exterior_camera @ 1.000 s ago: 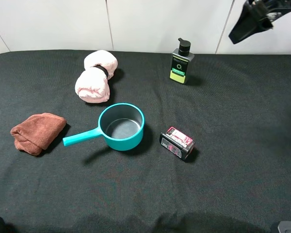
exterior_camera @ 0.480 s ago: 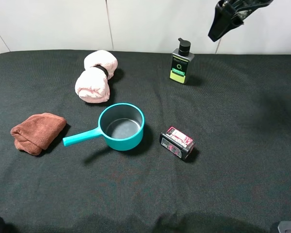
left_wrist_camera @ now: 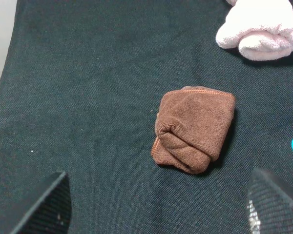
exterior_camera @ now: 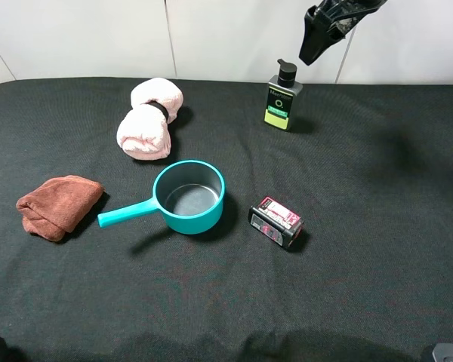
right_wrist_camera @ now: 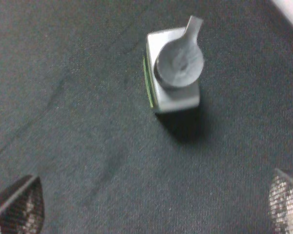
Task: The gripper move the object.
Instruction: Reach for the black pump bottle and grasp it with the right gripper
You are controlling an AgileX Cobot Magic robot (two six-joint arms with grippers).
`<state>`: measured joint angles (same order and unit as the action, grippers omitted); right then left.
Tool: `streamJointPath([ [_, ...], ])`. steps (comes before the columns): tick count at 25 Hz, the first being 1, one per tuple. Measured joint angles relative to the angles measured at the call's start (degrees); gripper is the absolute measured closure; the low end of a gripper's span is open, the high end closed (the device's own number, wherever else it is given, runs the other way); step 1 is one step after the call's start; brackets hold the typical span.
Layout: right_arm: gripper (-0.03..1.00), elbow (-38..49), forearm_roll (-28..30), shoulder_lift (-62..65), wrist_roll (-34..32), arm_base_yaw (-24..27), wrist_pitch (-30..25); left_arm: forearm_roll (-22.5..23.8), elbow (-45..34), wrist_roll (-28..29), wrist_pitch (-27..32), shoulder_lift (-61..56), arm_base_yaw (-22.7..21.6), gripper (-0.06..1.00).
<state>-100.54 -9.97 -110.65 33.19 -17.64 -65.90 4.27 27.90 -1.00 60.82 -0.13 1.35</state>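
Observation:
The next place for my right gripper to go is the dark pump bottle's upper body (exterior_camera: 280, 97) (right_wrist_camera: 175, 97), just below its pump top, and it should close there.
The dark pump bottle (exterior_camera: 281, 98) with a lime-green label stands upright at the back of the black table. My right gripper (exterior_camera: 318, 39) hangs in the air just above and to the right of it, clear of the pump top. In the right wrist view the bottle (right_wrist_camera: 175, 73) is seen from above, blurred, ahead of the wide-open right gripper (right_wrist_camera: 151, 214), whose fingertips (right_wrist_camera: 17, 204) show at the frame's corners. My left gripper (left_wrist_camera: 158, 209) is open and empty, above the table near a brown cloth (left_wrist_camera: 195, 127).
A teal saucepan (exterior_camera: 187, 197) sits mid-table with its handle pointing left. A black-and-pink box (exterior_camera: 276, 223) lies to its right. A pink rolled towel (exterior_camera: 149, 118) is at the back left, the brown cloth (exterior_camera: 57, 206) at the left. A white wall rises behind the table.
My right gripper has moved left along the back of the table, from the top right corner to just above and right of the bottle. Nothing on the table has moved.

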Motion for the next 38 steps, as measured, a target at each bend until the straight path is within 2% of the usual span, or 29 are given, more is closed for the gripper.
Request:
streamJointPath([
  [10, 0.27, -4.99, -0.62, -7.72, 0.2, 0.0, -0.69, 0.0, 0.0, 0.0, 0.0, 0.0, 0.0, 0.18],
  [25, 0.27, -5.51, -0.51, -12.69, 2.21, -1.87, 5.47, 0.01, 0.0, 0.0, 0.0, 0.0, 0.0, 0.18],
  [38, 0.27, -9.51, 0.86, -19.63, 2.76, -2.2, 5.91, 0.06, 0.0, 0.0, 0.0, 0.0, 0.0, 0.18],
])
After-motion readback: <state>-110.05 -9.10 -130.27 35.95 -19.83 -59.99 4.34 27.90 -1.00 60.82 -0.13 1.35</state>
